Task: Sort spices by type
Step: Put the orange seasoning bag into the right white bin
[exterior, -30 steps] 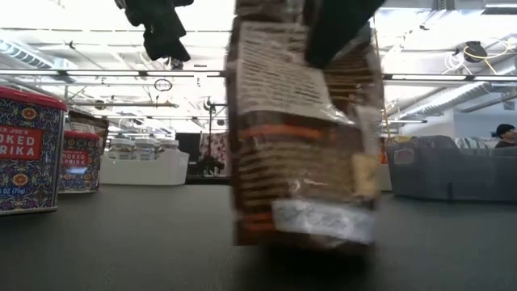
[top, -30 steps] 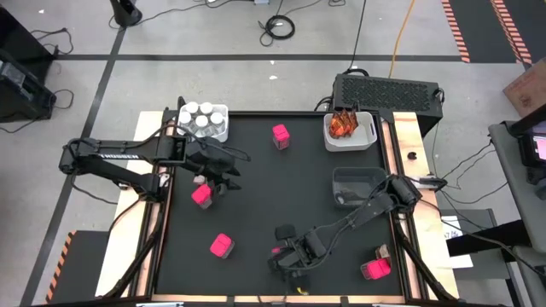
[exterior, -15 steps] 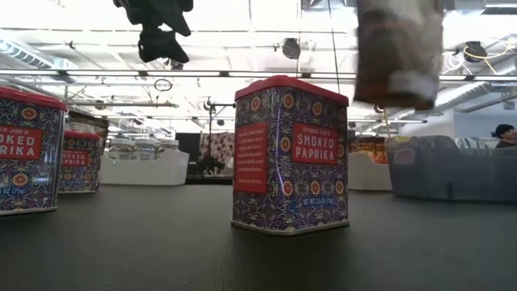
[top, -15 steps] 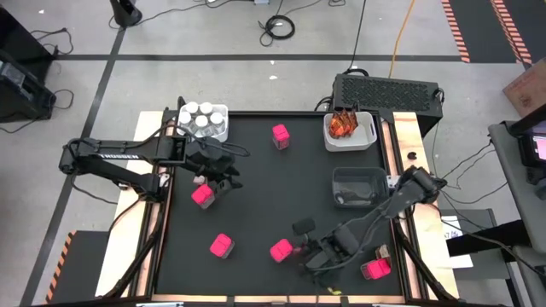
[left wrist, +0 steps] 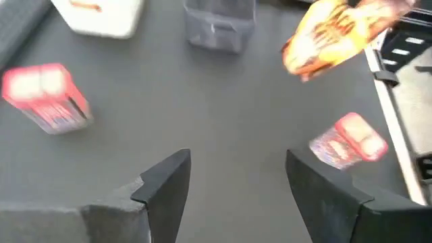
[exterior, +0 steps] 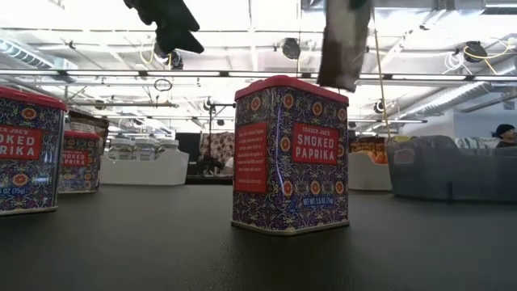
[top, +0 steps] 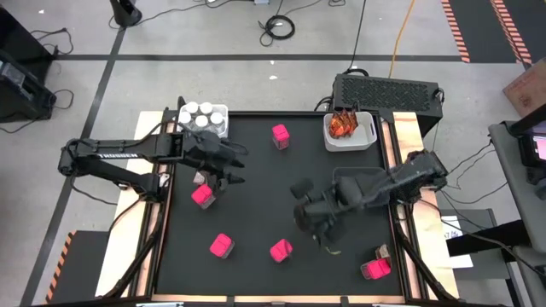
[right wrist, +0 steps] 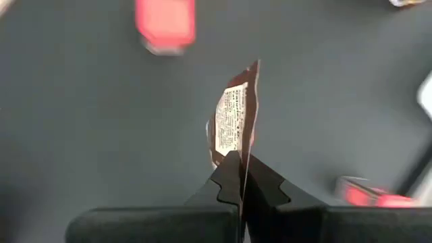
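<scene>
Next, I release the sachet with my right gripper on the black mat (top: 300,165), just in front of the back pink box.
My right gripper (right wrist: 241,172) is shut on the edge of a crinkly orange-brown sachet (right wrist: 233,135), which hangs in the air above the mat's middle right (top: 309,217). In the low view the sachet (exterior: 343,44) dangles above a pink spice box (exterior: 291,153). My left gripper (top: 223,166) hovers open and empty at the mat's left, over a pink box (top: 202,195). More pink boxes stand at the back (top: 280,135), the front (top: 221,246) (top: 281,251) and the front right (top: 375,269). White-capped jars (top: 205,119) fill a white bin at the back left.
A white bin (top: 368,139) at the back right holds orange sachets (top: 341,124). A dark bin (top: 357,177) sits in front of it, partly under my right arm. Wooden rails edge the black mat (top: 256,188) on both sides.
My right gripper has lifted the sachet from the front of the mat and carried it up and toward the back right. The left arm has barely moved.
</scene>
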{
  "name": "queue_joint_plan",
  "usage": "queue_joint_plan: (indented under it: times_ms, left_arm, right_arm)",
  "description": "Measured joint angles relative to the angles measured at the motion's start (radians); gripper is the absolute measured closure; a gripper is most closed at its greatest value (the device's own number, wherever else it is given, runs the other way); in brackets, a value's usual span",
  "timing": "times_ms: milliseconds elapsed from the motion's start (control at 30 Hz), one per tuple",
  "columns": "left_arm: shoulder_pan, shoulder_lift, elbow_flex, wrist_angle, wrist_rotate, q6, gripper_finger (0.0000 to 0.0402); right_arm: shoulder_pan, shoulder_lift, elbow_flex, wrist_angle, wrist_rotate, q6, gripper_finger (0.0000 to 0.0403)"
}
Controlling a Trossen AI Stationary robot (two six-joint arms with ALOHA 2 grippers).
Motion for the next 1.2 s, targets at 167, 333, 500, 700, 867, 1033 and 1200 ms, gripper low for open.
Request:
queue_joint_plan:
  times_ms: [167,333,500,700,867,1033,1200]
  left_arm:
    - [0.149,-0.008,0.001,0.043,0.056,0.173,0.0155]
    - [0.318,-0.008,0.001,0.128,0.25,0.241,0.0155]
    - [0.409,-0.008,0.001,0.129,0.325,0.24,0.0155]
    - [0.432,-0.008,0.001,0.125,0.344,0.241,0.0155]
    - [0.438,-0.008,0.001,0.107,0.344,0.238,0.0155]
    - [0.438,-0.008,0.001,0.117,0.336,0.199,0.0155]
    - [0.438,-0.008,0.0,0.118,0.294,0.162,0.0155]
  right_arm:
    - [-0.14,0.003,0.0,-0.031,-0.001,-0.274,0.0403]
    - [-0.301,0.003,0.0,-0.021,-0.005,-0.441,0.0403]
    - [-0.447,0.003,-0.019,0.095,-0.097,-0.556,0.0403]
    - [-0.578,0.005,-0.182,0.252,-0.166,-0.719,0.0403]
    - [-0.648,0.005,-0.271,0.339,-0.274,-0.807,0.0403]
    - [-0.717,0.005,-0.299,0.365,-0.345,-0.831,0.0403]
    - [-0.741,0.004,-0.349,0.407,-0.374,-0.897,0.0403]
